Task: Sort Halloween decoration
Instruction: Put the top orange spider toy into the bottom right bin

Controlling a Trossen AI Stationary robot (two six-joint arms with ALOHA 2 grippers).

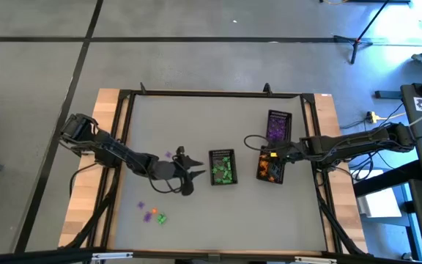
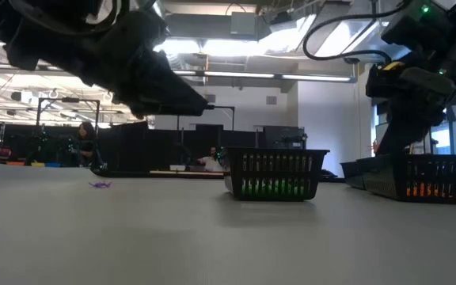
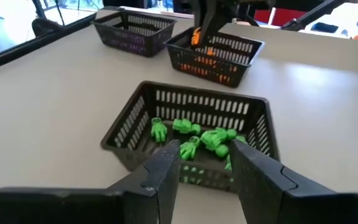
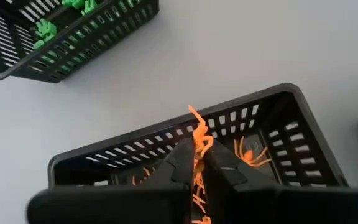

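Note:
The robot's right gripper should release the orange trinket, now held over the orange basket, among the others in the orange basket [image 1: 267, 166] [image 4: 199, 179], towards the side of the green basket.
Three black mesh baskets stand mid-table: one with green trinkets [image 1: 223, 152], one with orange trinkets [image 1: 269, 176], one with purple trinkets [image 1: 278, 117]. My left gripper [image 3: 205, 149] is open just left of the green basket [image 3: 129, 118], pointing at it, with nothing between its fingers. My right gripper [image 4: 199, 149] hangs over the orange basket [image 4: 129, 138], shut on an orange trinket [image 4: 197, 127]. Loose Halloween decoration pieces [image 1: 152, 215] lie on the table near the front left, and a purple one [image 1: 168, 155] lies by the left arm. My right gripper pinches the lower part [image 4: 199, 142] of a thin, squiggly orange trinket between its two fingertips. The fingers come from above, slanting down. The trinket sticks out past the fingertips, lifted clear above the inside of the orange basket.
The three baskets stand close together right of centre, the purple one farthest back. In the low view a purple trinket [image 2: 100, 184] lies on bare table left of the green basket [image 2: 275, 174]. The black table frame [image 1: 123, 147] borders the work area. People sit in the room behind.

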